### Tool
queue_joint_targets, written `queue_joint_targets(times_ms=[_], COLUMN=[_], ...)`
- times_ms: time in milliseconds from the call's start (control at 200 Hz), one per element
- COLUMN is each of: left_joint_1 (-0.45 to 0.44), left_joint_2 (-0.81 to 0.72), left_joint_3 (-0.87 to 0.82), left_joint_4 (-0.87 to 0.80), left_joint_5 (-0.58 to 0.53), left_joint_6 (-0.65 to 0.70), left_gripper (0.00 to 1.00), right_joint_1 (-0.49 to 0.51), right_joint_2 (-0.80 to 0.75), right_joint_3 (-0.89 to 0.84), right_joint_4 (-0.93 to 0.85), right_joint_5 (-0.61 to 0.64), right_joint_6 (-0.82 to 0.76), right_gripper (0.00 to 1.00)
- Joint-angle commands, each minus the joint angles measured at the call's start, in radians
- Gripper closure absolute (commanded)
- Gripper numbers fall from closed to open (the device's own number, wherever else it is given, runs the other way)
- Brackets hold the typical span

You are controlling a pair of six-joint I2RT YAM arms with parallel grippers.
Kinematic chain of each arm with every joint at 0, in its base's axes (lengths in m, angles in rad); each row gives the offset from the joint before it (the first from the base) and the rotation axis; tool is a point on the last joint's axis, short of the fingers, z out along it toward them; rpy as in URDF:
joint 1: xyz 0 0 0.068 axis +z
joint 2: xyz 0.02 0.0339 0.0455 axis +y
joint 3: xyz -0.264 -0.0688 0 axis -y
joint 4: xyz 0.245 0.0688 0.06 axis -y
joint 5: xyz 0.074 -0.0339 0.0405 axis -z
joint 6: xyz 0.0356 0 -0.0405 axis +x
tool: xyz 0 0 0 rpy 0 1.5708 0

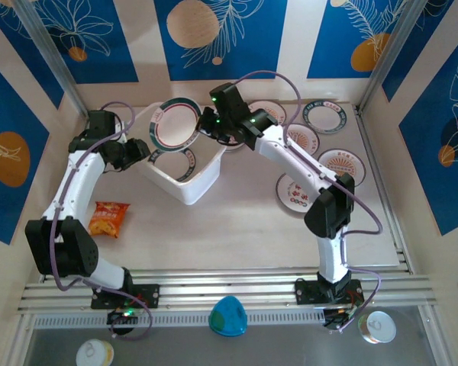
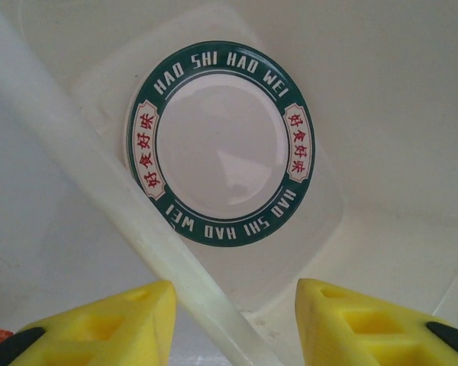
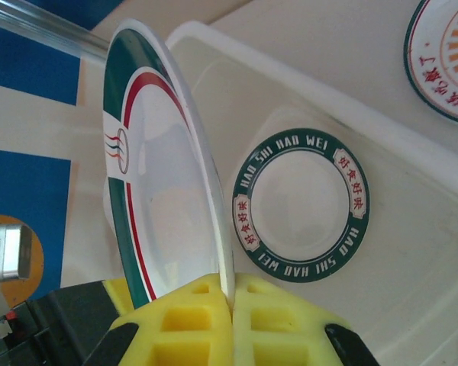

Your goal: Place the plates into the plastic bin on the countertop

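Note:
My right gripper needs to let go of the second plate on top of the green-rimmed plate (image 1: 174, 163) (image 3: 302, 205) inside the plastic bin.
The plastic bin (image 1: 192, 187) stands tilted at the back left of the countertop (image 1: 229, 229). One green-rimmed plate (image 1: 174, 164) lies on its floor, seen in the left wrist view (image 2: 221, 145) and the right wrist view (image 3: 301, 206). My right gripper (image 1: 205, 128) (image 3: 231, 297) is shut on the edge of a second plate (image 1: 175, 122) (image 3: 160, 175), white with green and red bands, held on edge above the bin (image 3: 412, 267). My left gripper (image 1: 143, 150) (image 2: 237, 320) is open, straddling the bin's left rim (image 2: 99, 168). The rim runs beside the left finger and stands apart from the right one.
Several more plates (image 1: 301, 139) lie on the countertop to the right of the bin, the nearest an orange-centred one (image 3: 446, 53). An orange snack packet (image 1: 108, 219) lies at front left. Aluminium rails (image 1: 237, 286) run along the near edge, where a blue dome (image 1: 228, 316) sits.

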Motion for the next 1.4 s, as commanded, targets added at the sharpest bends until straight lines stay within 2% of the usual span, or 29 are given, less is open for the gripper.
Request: queue_joint_targets(times_ms=[0, 270, 490, 650, 860, 1135, 1295, 1395], left_joint_1=[0.006, 0.007, 0.007, 0.007, 0.007, 0.007, 0.007, 0.007], left_joint_2=[0.021, 0.003, -0.013, -0.024, -0.025, -0.014, -0.013, -0.013], left_joint_3=[0.029, 0.039, 0.071, 0.081, 0.078, 0.072, 0.067, 0.062], left_joint_4=[-0.013, -0.025, -0.042, -0.048, -0.039, -0.031, -0.026, -0.020], left_joint_5=[-0.015, -0.033, -0.061, -0.079, -0.073, -0.065, -0.063, -0.058], left_joint_6=[0.004, 0.011, 0.022, 0.036, 0.036, 0.031, 0.030, 0.022], left_gripper=[0.56, 0.57, 0.56, 0.56, 0.56, 0.56, 0.56, 0.56], right_joint_1=[0.009, 0.032, 0.063, 0.076, 0.079, 0.089, 0.102, 0.122], right_joint_2=[0.030, 0.107, 0.225, 0.267, 0.341, 0.418, 0.447, 0.461], right_joint_3=[0.073, 0.091, 0.211, 0.218, 0.241, 0.305, 0.347, 0.387], right_joint_4=[-0.044, -0.080, -0.156, -0.179, -0.214, -0.252, -0.274, -0.280], right_joint_5=[-0.065, -0.015, 0.015, 0.077, 0.085, 0.137, 0.141, 0.181], right_joint_6=[0.015, 0.047, 0.067, 0.134, 0.211, 0.224, 0.199, 0.157], right_gripper=[1.00, 1.00, 1.00, 1.00, 1.00, 1.00, 0.94, 0.96])
